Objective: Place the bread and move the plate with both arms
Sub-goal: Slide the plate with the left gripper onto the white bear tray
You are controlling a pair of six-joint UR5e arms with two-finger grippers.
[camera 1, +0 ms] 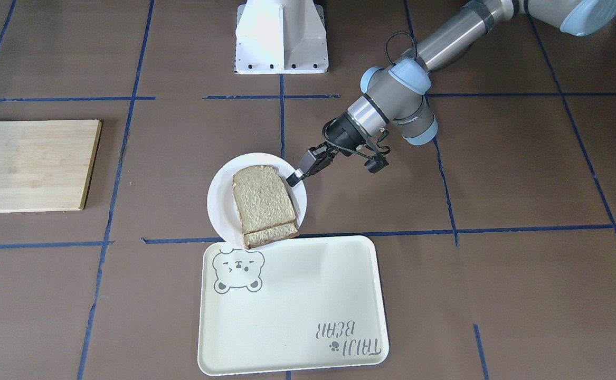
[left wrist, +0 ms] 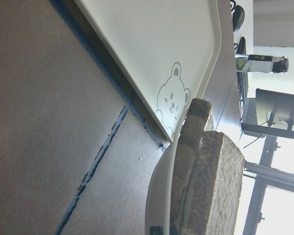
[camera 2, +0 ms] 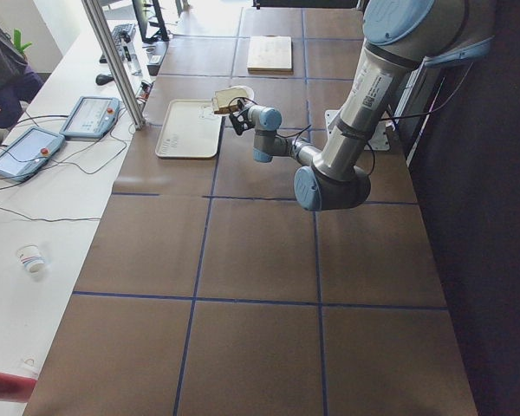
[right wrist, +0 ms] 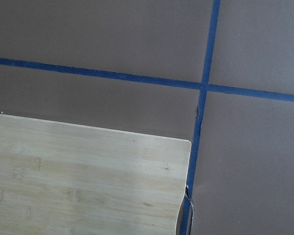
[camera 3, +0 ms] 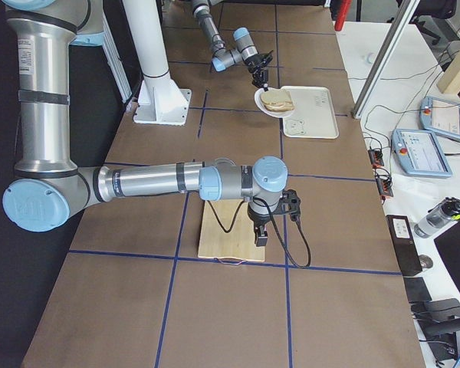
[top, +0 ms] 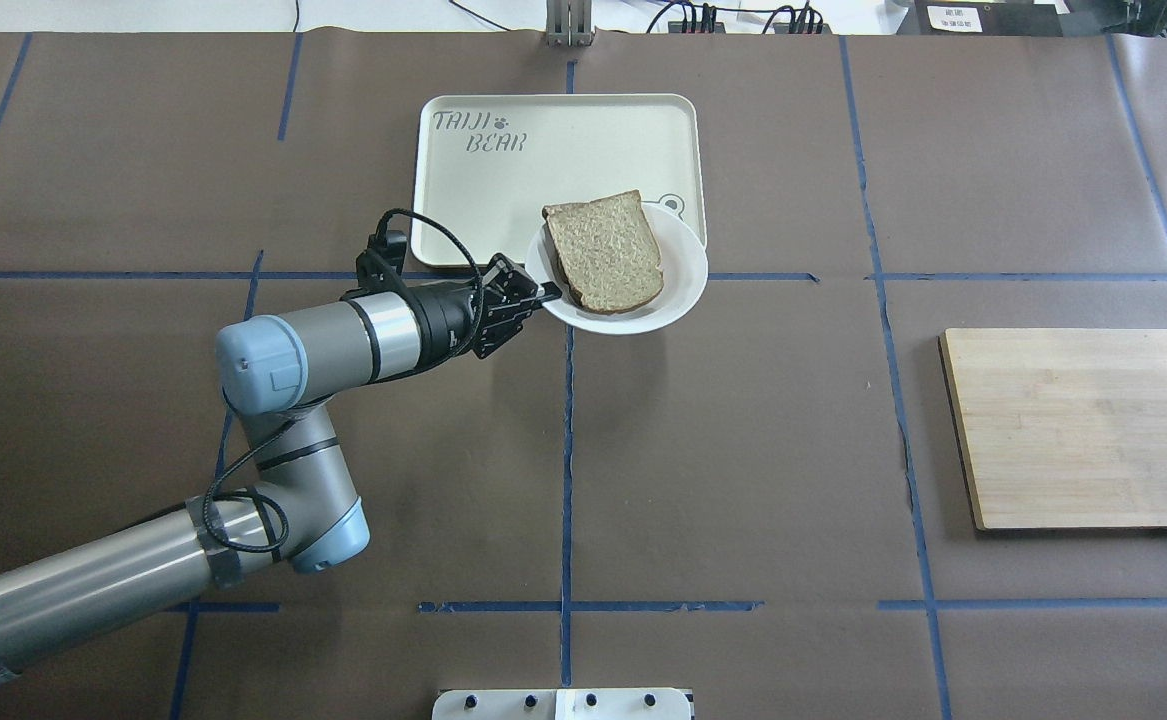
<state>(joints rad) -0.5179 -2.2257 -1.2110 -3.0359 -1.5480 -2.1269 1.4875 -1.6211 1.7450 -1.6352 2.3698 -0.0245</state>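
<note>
The robot will use its left gripper to put the white plate with the bread, now held beside the tray, down on the middle of the cream bear tray (camera 1: pixel 292 301) (left wrist: pixel 162 24).
My left gripper (camera 1: pixel 297 177) is shut on the rim of the small white plate (camera 1: pixel 220 203), on the side towards the robot. A tan bread slice (camera 1: pixel 263 200) lies on the plate, with a second slice showing under its edge. In the overhead view the gripper (top: pixel 546 292) holds the plate (top: pixel 685 272) with the bread (top: pixel 605 252) beside the tray, the plate's far rim over the tray's corner. The left wrist view shows the plate's rim (left wrist: pixel 159 196) and the bread (left wrist: pixel 215 186) close up. My right gripper (camera 3: pixel 261 238) hangs over the wooden board; I cannot tell if it is open or shut.
The cream bear tray (top: pixel 503 170) lies just beyond the plate. A wooden cutting board (top: pixel 1083 425) lies on the robot's right side; it also shows in the right wrist view (right wrist: pixel 78 181). The white pedestal (camera 1: pixel 281 37) stands at the robot's edge. Blue tape lines cross the brown table.
</note>
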